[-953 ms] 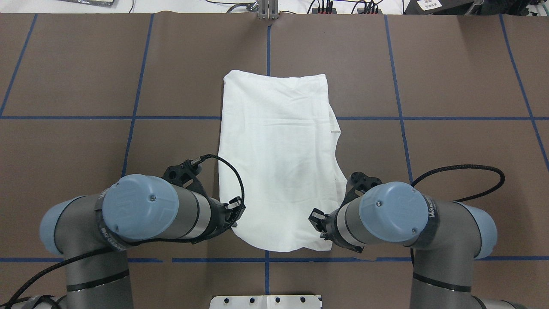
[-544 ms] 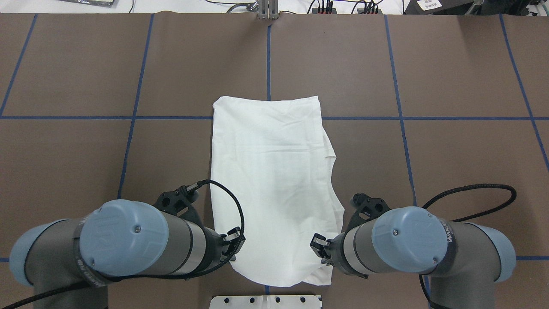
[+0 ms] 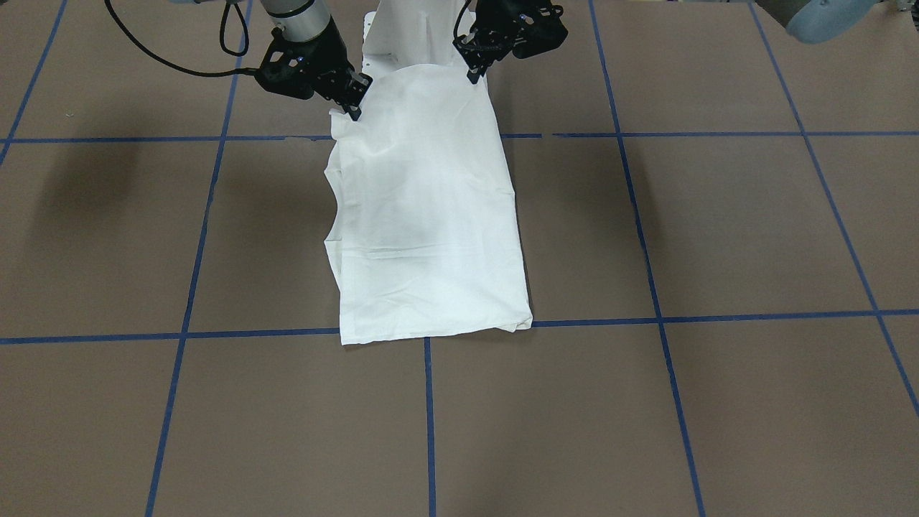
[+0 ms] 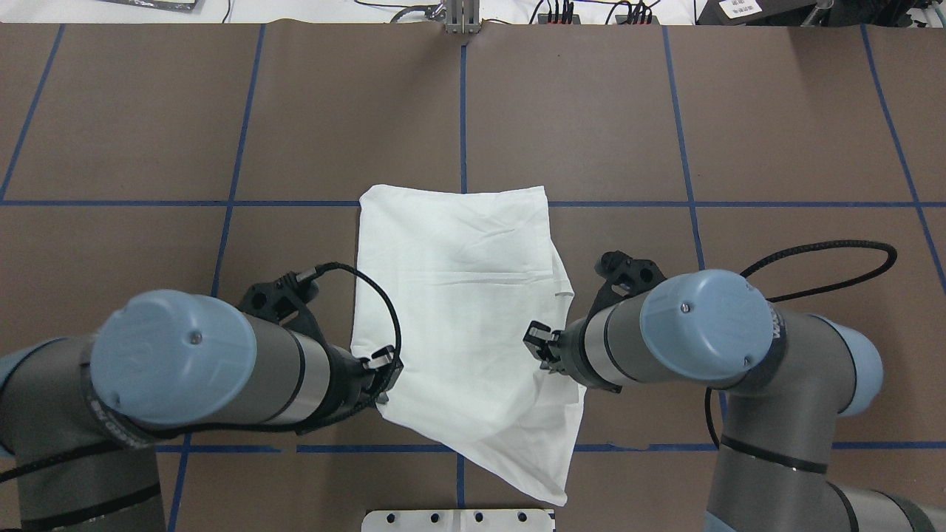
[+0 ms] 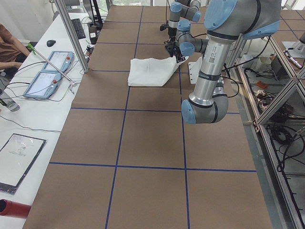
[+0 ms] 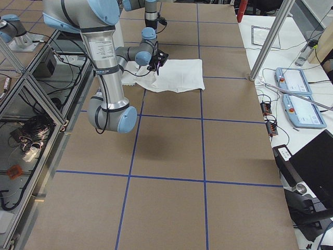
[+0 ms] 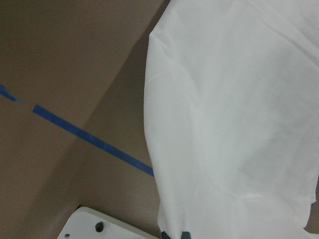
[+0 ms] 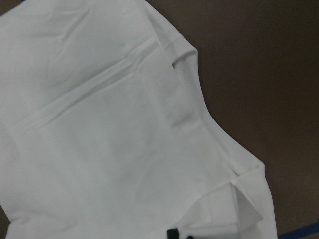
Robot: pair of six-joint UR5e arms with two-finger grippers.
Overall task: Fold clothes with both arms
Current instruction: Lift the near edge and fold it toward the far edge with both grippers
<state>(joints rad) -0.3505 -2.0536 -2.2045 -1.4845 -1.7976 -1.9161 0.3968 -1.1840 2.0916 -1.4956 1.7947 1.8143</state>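
My left gripper is to let go of the raised white T-shirt edge short of the shirt's flat far corner [image 3: 513, 369].
The white T-shirt [image 4: 458, 295] lies folded into a long strip on the brown table; its text and neck do not show. Its far end rests flat on the table. My left gripper [image 4: 386, 390] is shut on the shirt's near left edge. My right gripper [image 4: 548, 363] is shut on its near right edge. Both hold that end raised, and a loose flap [image 4: 547, 473] hangs toward me. In the front view the shirt [image 3: 423, 215] runs from the left gripper [image 3: 472, 72] and the right gripper [image 3: 352, 109] outward. Both wrist views show white cloth [image 7: 234, 124] [image 8: 114, 139] at the fingertips.
The white metal pedestal base [image 4: 458, 519] sits at the table's near edge, under the hanging flap; it also shows in the left wrist view [image 7: 99, 226]. Blue tape lines [image 4: 222, 203] grid the brown table. Operator desks with tablets [image 5: 47, 71] stand beyond the far edge.
The shirt has slid toward me; its far edge is nearer. Both grippers first pulled back, then rose and moved forward with the near end, so a flap now hangs loose.
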